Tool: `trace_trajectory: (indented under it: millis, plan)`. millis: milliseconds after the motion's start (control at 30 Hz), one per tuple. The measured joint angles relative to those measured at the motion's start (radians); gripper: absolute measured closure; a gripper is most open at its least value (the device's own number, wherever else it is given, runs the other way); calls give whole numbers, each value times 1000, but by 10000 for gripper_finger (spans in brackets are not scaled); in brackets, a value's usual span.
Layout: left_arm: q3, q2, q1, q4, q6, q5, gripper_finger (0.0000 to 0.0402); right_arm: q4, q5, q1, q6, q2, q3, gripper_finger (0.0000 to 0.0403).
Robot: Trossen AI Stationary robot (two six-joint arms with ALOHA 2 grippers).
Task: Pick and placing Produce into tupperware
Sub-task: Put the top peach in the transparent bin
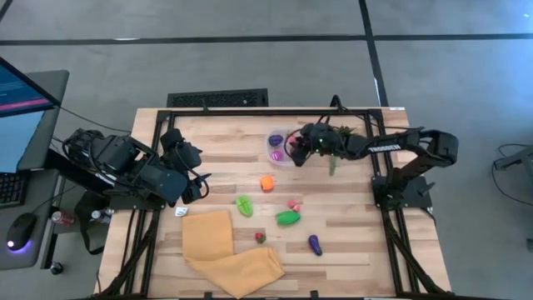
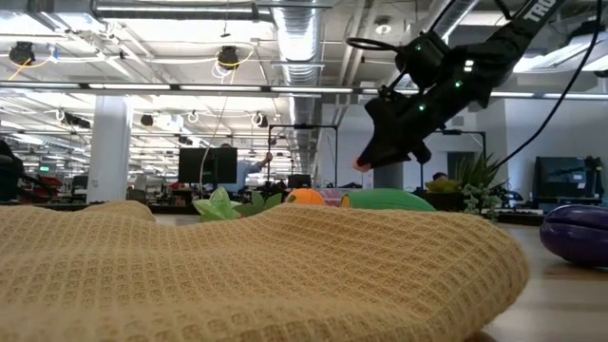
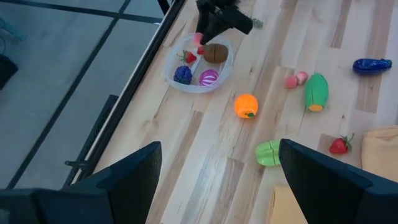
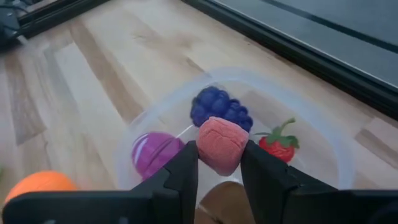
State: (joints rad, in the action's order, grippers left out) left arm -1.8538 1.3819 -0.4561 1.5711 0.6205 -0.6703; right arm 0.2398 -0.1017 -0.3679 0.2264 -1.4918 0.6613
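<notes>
Next, my right gripper releases the pink piece inside the tupperware (image 1: 291, 144) (image 4: 255, 173), setting it in between the strawberry and the brown piece that are there.
The tupperware (image 1: 279, 147), a clear round tub (image 3: 176, 78), stands at the table's far middle. In it lie purple grapes (image 4: 219, 107), a magenta piece (image 4: 152, 152), a strawberry (image 4: 278, 140) and a brown piece (image 3: 216, 53). My right gripper (image 4: 219, 163) hangs over the tub, shut on a pink piece of produce (image 4: 221, 144). More produce lies on the bare table: an orange (image 1: 266, 182), a light green piece (image 1: 244, 205), a long green one (image 1: 288, 218), small pink pieces (image 1: 294, 204), a strawberry (image 1: 260, 237) and a purple eggplant (image 1: 315, 244). My left gripper (image 3: 217, 180) waits open, raised at the table's left. My right gripper pinches the pink piece by its two opposite sides (image 4: 202, 149) between its two fingertips. The fingers slant down from the table's right side. The piece is lifted clear, above the tub's inside (image 2: 361, 163).
A folded yellow cloth (image 1: 229, 250) lies at the table's near edge. A small green plant (image 1: 337, 142) stands under my right arm, just right of the tub. Black frame rails (image 1: 275, 109) run along the table's edges.
</notes>
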Motion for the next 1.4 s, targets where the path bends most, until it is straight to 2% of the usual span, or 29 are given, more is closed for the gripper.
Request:
trace_trajectory:
  millis: [367,500,933,1067,1400]
  plan:
    - [0,0,0,0,1,-50,86,-10,2,-105,8,0,0,268]
    - [0,0,0,0,7,-51,86,-15,50,-134,8,0,0,268]
    - [0,0,0,0,27,-61,86,-18,91,-138,1,0,0,265]
    - [0,0,0,0,27,-65,86,-18,128,-138,0,0,0,254]
    - [0,0,0,0,27,-71,86,-17,129,-138,1,0,0,210]
